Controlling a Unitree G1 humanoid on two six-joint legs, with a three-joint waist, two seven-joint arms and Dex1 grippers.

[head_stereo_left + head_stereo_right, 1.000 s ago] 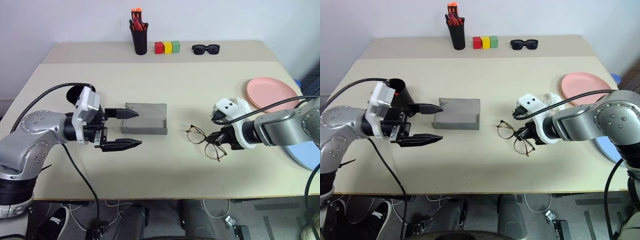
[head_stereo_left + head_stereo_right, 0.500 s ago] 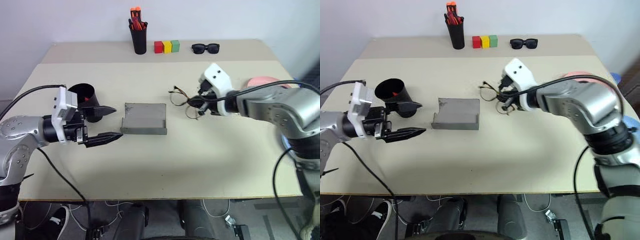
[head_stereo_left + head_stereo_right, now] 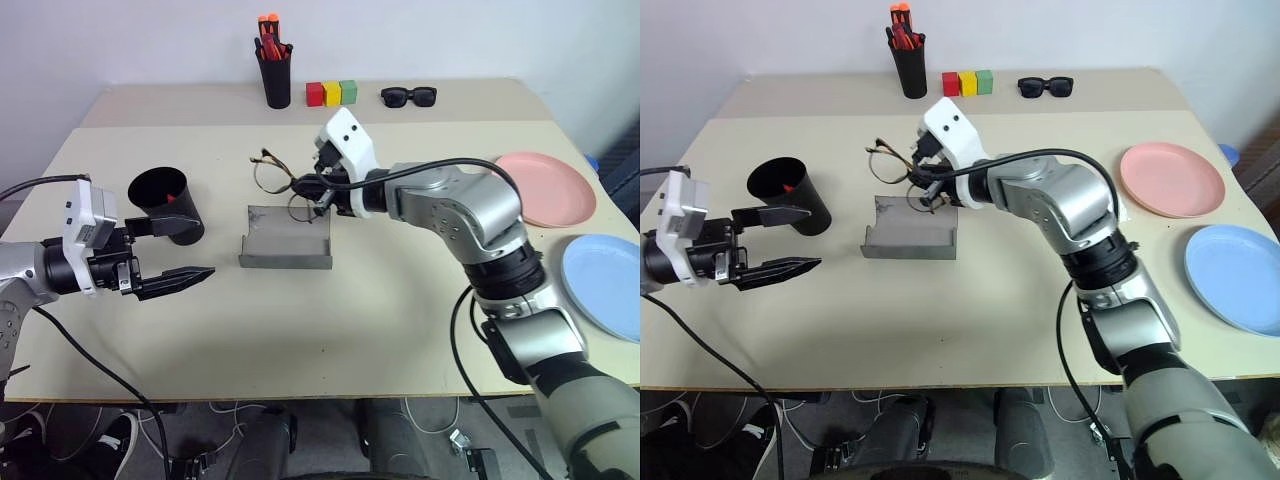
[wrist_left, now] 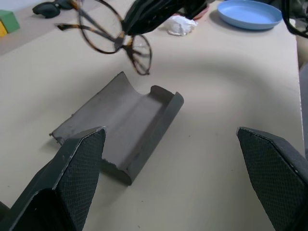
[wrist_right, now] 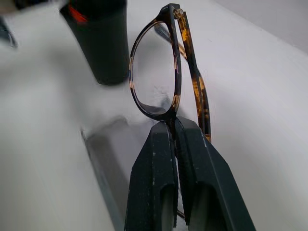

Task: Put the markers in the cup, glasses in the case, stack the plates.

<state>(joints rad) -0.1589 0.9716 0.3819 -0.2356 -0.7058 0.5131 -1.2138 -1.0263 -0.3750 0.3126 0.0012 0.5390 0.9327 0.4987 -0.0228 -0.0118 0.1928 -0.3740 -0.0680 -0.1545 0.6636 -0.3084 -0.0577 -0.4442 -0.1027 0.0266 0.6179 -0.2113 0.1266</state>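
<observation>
The robot's right gripper should set the glasses, now held above the case's far edge, down inside the open grey case, lengthwise just behind its near side point(image 3: 285, 248).
My right gripper point(image 3: 318, 190) is shut on the bridge of the tortoiseshell glasses point(image 3: 277, 177) and holds them in the air over the far edge of the open grey case point(image 3: 288, 240). In the right wrist view the glasses point(image 5: 175, 57) stand upright between the shut fingers. Left of the case stands the black cup point(image 3: 165, 205), with the red marker point(image 3: 175, 199) showing inside it. My left gripper point(image 3: 812, 238) is open beside the cup, holding nothing. The pink plate point(image 3: 545, 188) and the blue plate point(image 3: 605, 300) lie apart at the right.
Along the far edge stand a black cylinder of orange-tipped markers point(image 3: 279, 75), three coloured blocks point(image 3: 333, 94) and black sunglasses point(image 3: 411, 97). A crumpled white scrap point(image 4: 182, 24) lies near the plates.
My right gripper has lifted the glasses off the table and carried them left to above the case. My left gripper has drawn back leftward from the case to beside the cup.
</observation>
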